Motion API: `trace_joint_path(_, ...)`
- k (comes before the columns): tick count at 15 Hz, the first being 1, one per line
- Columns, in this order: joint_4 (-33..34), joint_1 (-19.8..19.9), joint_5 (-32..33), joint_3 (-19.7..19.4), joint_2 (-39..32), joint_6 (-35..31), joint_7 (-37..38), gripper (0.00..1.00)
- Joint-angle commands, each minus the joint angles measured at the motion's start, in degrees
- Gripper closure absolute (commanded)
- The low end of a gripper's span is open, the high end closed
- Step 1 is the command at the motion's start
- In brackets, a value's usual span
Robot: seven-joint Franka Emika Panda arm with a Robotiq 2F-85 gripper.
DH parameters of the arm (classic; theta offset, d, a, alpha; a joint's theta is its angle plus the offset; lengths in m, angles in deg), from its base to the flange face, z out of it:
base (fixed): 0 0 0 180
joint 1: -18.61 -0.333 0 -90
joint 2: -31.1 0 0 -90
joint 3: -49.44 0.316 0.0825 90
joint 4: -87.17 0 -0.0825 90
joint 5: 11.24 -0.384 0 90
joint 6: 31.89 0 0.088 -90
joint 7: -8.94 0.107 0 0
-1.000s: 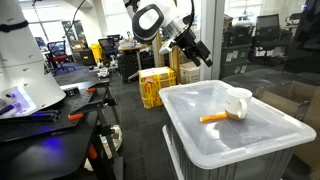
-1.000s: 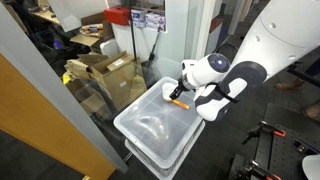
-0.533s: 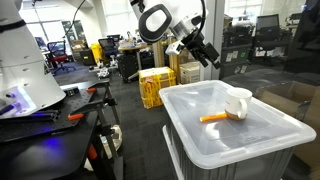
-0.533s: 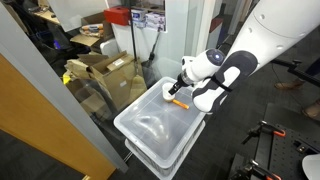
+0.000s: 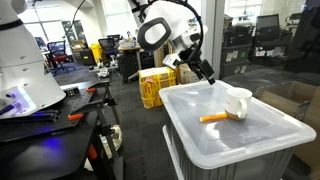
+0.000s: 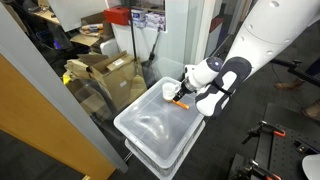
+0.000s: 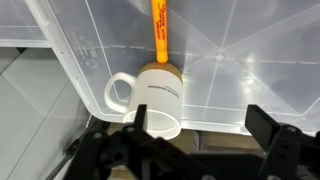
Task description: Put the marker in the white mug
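Observation:
The robot's gripper will next move to the middle of the orange marker's body [image 5: 215, 118] [image 7: 160, 20], just short of the white mug, and close there.
The orange marker [image 5: 213, 118] lies flat on the grey bin lid [image 5: 240, 140], its end against the foot of the white mug [image 5: 238, 103], which stands upright near the lid's far edge. My gripper [image 5: 204, 72] hangs open and empty above the lid's edge, short of the mug. In the wrist view the mug [image 7: 160, 100] sits just ahead of my gripper [image 7: 200, 125], handle to the left, beside one finger [image 7: 141, 122]. The marker [image 7: 159, 30] stretches away beyond it. Mug [image 6: 168, 90] and marker [image 6: 180, 103] also show in an exterior view.
The lid tops a tall grey plastic bin [image 6: 155, 135]. Yellow crates [image 5: 155, 85] stand on the floor behind it. A black workbench with orange-handled tools [image 5: 72, 116] is to one side. Cardboard boxes [image 6: 105, 70] and a glass partition stand close to the bin.
My arm has swung down and closer to the bin lid, bringing the open gripper lower, towards the mug. Marker and mug have not moved.

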Motion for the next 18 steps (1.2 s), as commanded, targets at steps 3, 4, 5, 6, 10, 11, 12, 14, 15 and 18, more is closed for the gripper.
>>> trace_joint_path(3, 2.1, 4.4, 1.5, 2.5, -2.0, 0.1, 1.2, 0.00)
trace_joint_path(4, 3.1, 6.1, 2.3, 3.7, -2.3, 0.1, 1.2, 0.00)
trace_joint_path(5, 4.0, 7.4, 2.7, 4.4, -2.8, 0.1, 1.4, 0.00)
trace_joint_path(6, 5.0, 7.9, 2.8, 4.4, -3.3, 0.1, 1.4, 0.00)
trace_joint_path(10, 8.3, 13.2, 5.7, 7.5, -5.5, 0.1, 1.5, 0.00)
trace_joint_path(11, 8.9, 14.3, 6.5, 8.3, -6.0, 0.1, 1.4, 0.00)
trace_joint_path(12, 9.5, 15.5, 7.2, 9.3, -6.6, 0.1, 1.4, 0.00)
trace_joint_path(14, 9.9, 16.8, 8.3, 10.6, -7.3, 0.0, 1.3, 0.00)
trace_joint_path(15, 8.4, 14.6, 7.1, 8.4, -6.3, 0.1, 1.0, 0.00)
trace_joint_path(18, 8.6, 14.8, 7.3, 8.5, -6.8, 0.1, 1.0, 0.00)
